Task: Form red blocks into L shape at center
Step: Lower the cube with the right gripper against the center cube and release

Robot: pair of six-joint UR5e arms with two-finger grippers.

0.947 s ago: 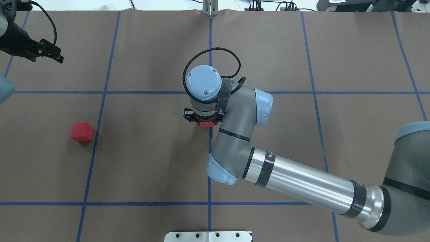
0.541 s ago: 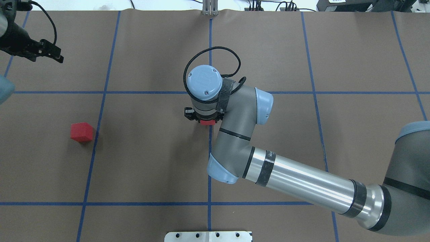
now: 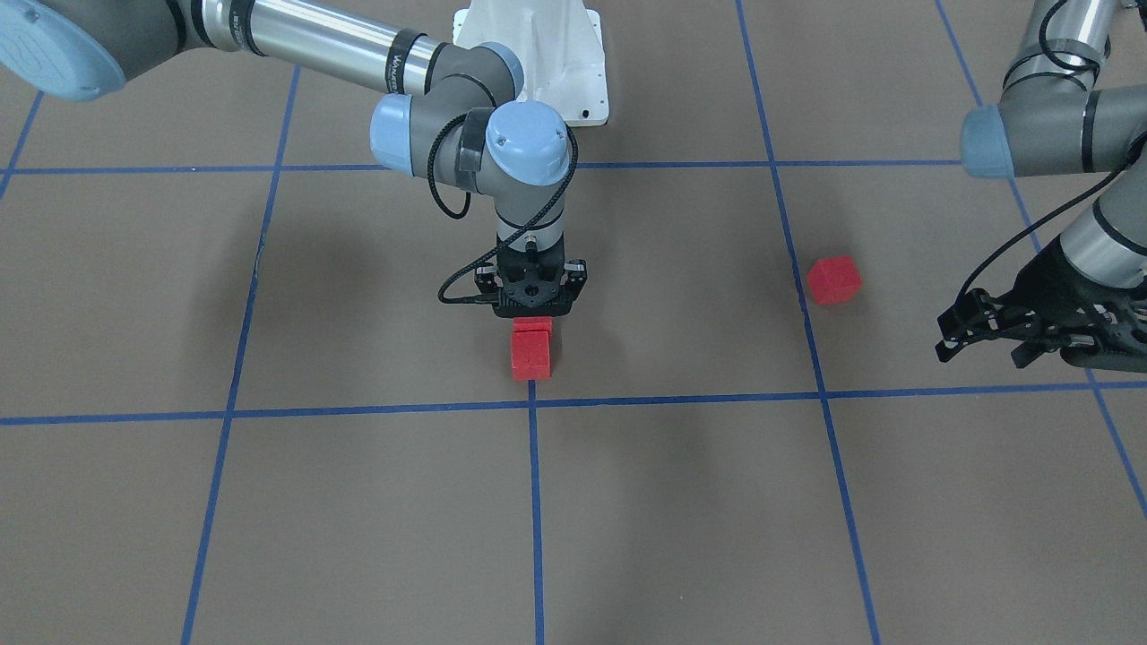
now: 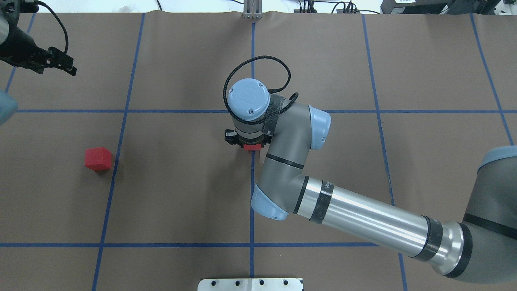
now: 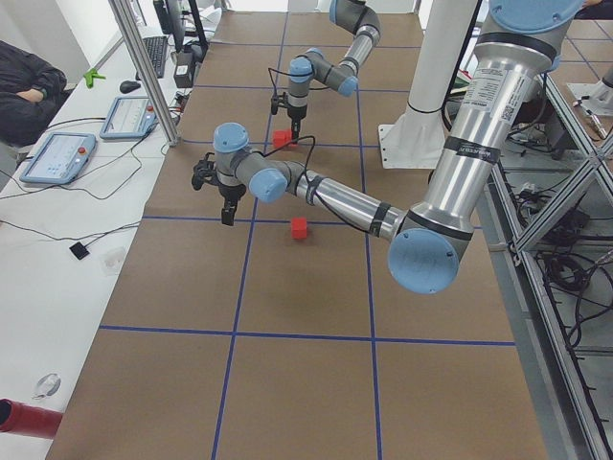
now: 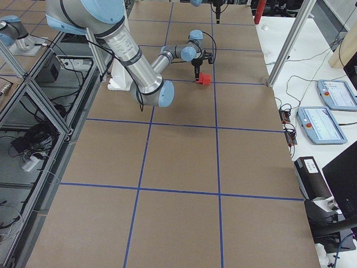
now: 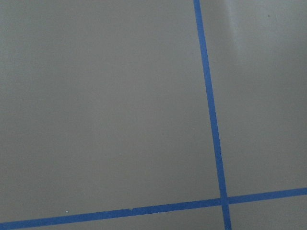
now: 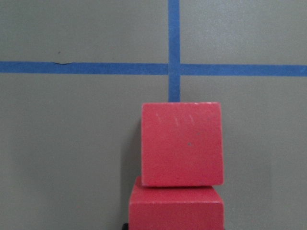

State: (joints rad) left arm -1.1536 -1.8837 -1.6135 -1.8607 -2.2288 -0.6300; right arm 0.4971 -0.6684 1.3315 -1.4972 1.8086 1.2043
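I will move my left gripper next to the lone red block beside the blue tape line and close it on that block's opposite sides (image 3: 834, 279).
My right gripper (image 3: 534, 313) points straight down and is shut on a red block (image 3: 533, 324), which also shows at the bottom edge of the right wrist view (image 8: 176, 208). That block is held right against a second red block (image 3: 530, 356) that lies on the floor just short of the center crossing (image 3: 532, 400) of blue tape. The wrist view shows this second block (image 8: 182, 143) and the crossing (image 8: 173, 68). A third red block (image 4: 97, 158) lies alone far to the left. My left gripper (image 4: 68, 68) hovers open and empty, away from it.
The white robot base (image 3: 538, 63) stands behind the right arm. A metal post (image 4: 252, 10) stands at the table's far edge. The right forearm (image 4: 363, 218) stretches across the near right squares. The left wrist view shows only bare floor and a tape crossing (image 7: 223, 200).
My right gripper has shifted slightly to the right with its red block, closer over the blue line. The left gripper and the lone block have not moved.
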